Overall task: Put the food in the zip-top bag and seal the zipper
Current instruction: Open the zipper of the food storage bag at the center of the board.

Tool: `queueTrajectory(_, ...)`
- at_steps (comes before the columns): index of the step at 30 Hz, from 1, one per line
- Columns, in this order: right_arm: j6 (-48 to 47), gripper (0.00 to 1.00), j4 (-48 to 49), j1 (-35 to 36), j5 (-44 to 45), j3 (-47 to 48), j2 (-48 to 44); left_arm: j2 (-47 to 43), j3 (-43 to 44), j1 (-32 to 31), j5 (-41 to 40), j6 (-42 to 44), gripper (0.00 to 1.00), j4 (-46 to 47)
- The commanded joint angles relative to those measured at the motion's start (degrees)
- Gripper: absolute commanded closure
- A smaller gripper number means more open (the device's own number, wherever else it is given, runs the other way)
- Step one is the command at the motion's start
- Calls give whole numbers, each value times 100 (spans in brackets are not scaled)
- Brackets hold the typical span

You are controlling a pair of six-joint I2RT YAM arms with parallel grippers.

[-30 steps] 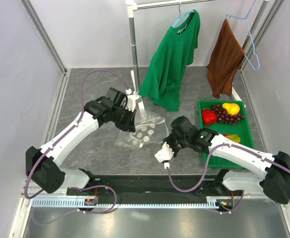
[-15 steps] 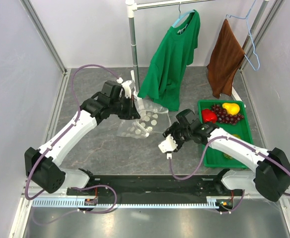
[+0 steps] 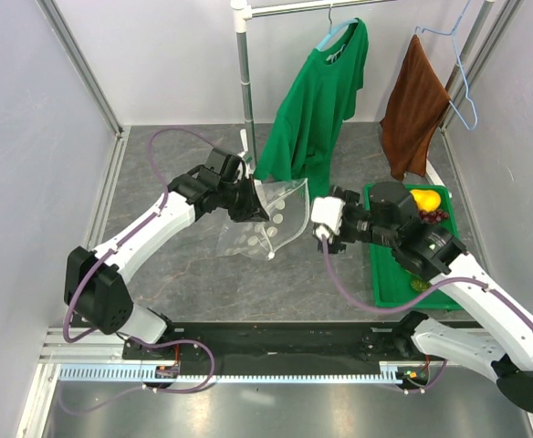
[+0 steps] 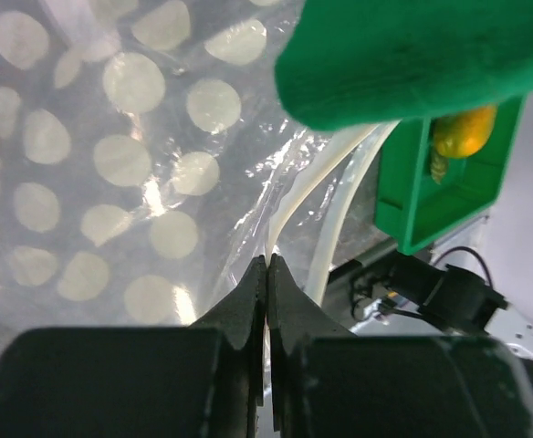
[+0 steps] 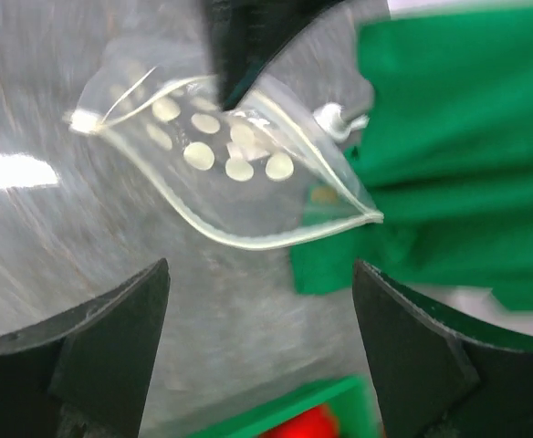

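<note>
The lower piece of the bag's zipper curves loose, so I need to use my right gripper to pinch the part of that piece nearest the tray (image 3: 308, 213) and pull the bag wider before fetching the food.
The zip-top bag (image 3: 276, 224) is clear with white dots and lies left of the tray, one mouth edge lifted. My left gripper (image 3: 253, 205) is shut on the upper zipper (image 4: 289, 196) strip, jaws pressed together (image 4: 266, 263). In the right wrist view the bag (image 5: 230, 155) gapes open, with its lower zipper (image 5: 248, 242) strip curving below. My right gripper (image 3: 329, 228) hovers between bag and tray, open and empty (image 5: 259, 269). The food sits in the tray: a yellow fruit (image 3: 423, 198), grapes (image 3: 435, 216), a red piece (image 5: 312, 424) and a mango-like fruit (image 4: 463, 137).
The green tray (image 3: 381, 274) lies at the right, partly under my right arm. A green shirt (image 3: 317, 109) hangs from a rail just behind the bag, beside a brown cloth (image 3: 412, 109). A white post (image 3: 245, 91) stands behind my left gripper.
My right gripper has opened and swung from in front of the bag up to the tray's left side. My left gripper has lifted the bag's edge, and the mouth now gapes.
</note>
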Motion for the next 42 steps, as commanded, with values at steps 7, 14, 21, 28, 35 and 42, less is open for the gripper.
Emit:
queueTrajectory(7,5454,12,-97,-432,1155,244,169,-604,36,61,487,-907,98,-146)
queueTrajectory(14,6755,12,280,-617,348,314,555,-1740,-1072,334,547,-2050,98,-181)
queueTrajectory(21,7713,10,1054,-617,-110,7,985,-1074,-1107,202,627,-2524,98,416)
queueTrajectory(28,7917,22,1380,-617,661,-512,1319,-615,-782,17,1040,-2428,98,1084)
queueTrajectory(35,7626,33,1239,-732,980,-705,1645,-1045,-1098,60,882,-2393,98,1242)
queueTrajectory(42,7591,93,1546,-951,374,-750,1865,-1344,-1336,105,1102,-2183,98,1551)
